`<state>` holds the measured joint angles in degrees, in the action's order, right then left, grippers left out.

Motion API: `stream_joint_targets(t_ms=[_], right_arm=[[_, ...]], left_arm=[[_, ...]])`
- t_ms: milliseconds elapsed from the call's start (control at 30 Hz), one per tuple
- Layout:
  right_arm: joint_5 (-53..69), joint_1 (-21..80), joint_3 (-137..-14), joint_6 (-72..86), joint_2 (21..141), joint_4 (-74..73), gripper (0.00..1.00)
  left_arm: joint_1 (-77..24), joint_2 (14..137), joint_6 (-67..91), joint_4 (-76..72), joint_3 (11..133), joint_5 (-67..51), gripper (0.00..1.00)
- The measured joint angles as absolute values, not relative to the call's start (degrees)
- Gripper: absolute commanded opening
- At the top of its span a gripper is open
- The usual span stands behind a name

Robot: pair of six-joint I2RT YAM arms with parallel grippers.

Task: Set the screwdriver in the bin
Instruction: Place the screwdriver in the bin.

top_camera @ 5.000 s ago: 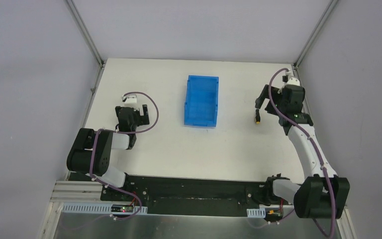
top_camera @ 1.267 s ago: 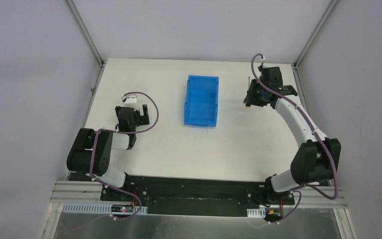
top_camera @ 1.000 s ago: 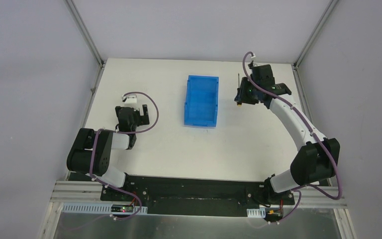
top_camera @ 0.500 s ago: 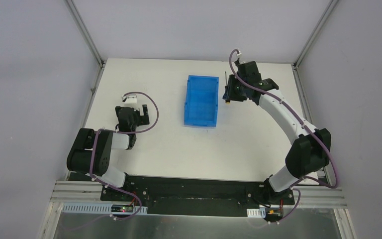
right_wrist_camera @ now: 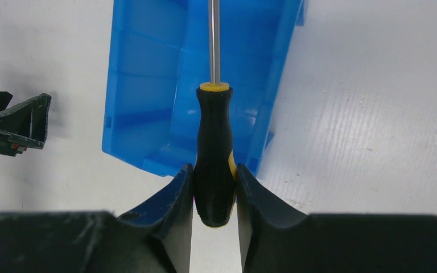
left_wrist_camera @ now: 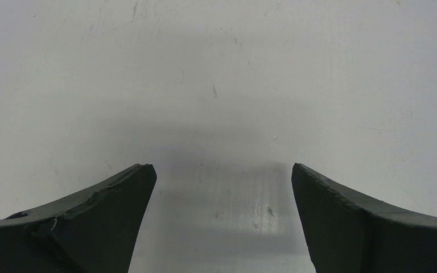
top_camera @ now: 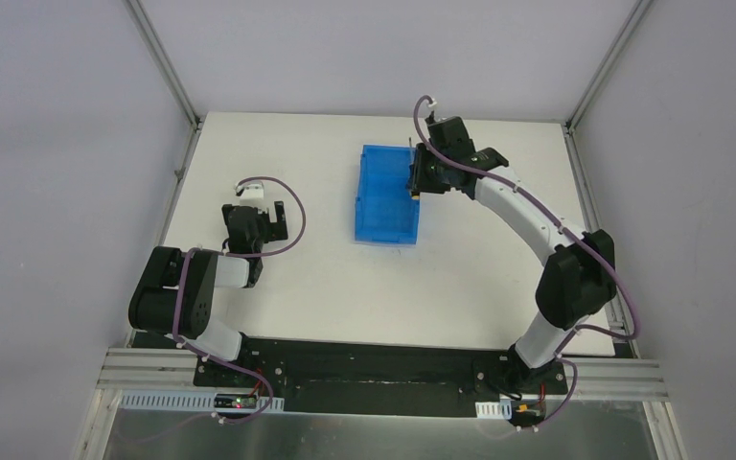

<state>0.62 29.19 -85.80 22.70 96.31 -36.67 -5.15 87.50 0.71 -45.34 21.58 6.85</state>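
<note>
The robot's right gripper needs to release the screwdriver lengthwise on the bare bottom of the blue bin [top_camera: 384,199] [right_wrist_camera: 211,85], near its middle.
The bright blue bin [top_camera: 383,206] stands at the middle of the table, its inside bare. My right gripper [top_camera: 413,182] hangs above the bin's right wall, shut on the screwdriver [top_camera: 411,171]. In the right wrist view the gripper [right_wrist_camera: 215,177] clamps the black handle of the screwdriver [right_wrist_camera: 214,142] near its butt. The thin shaft points away over the open bin [right_wrist_camera: 142,74]. My left gripper [top_camera: 249,228] rests at the left of the table, well apart from the bin. In its own view the left gripper [left_wrist_camera: 222,168] stands open over bare table.
Metal frame posts [top_camera: 165,59] rise at the back corners, with grey walls on both sides. The folded left arm [right_wrist_camera: 11,122] shows at the left edge of the right wrist view. White table [top_camera: 479,278] lies to the right of the bin.
My right arm has swung left from the table's right side, carrying the screwdriver to above the bin's right wall. The left arm and the bin have not moved.
</note>
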Motion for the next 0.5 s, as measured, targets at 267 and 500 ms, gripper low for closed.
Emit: stream_joint_targets(t_ms=[267, 500], right_arm=[[-1.85, 32.69, -88.73, 25.43, 100.86, -35.07, 0.12], [-4.95, 35.81, -90.11, 27.7, 104.53, -33.47, 0.12]], left_arm=[[-5.15, 87.5, 0.71, -45.34, 21.58, 6.85, 0.99], [-5.15, 87.5, 0.71, -45.34, 21.58, 6.85, 0.99]])
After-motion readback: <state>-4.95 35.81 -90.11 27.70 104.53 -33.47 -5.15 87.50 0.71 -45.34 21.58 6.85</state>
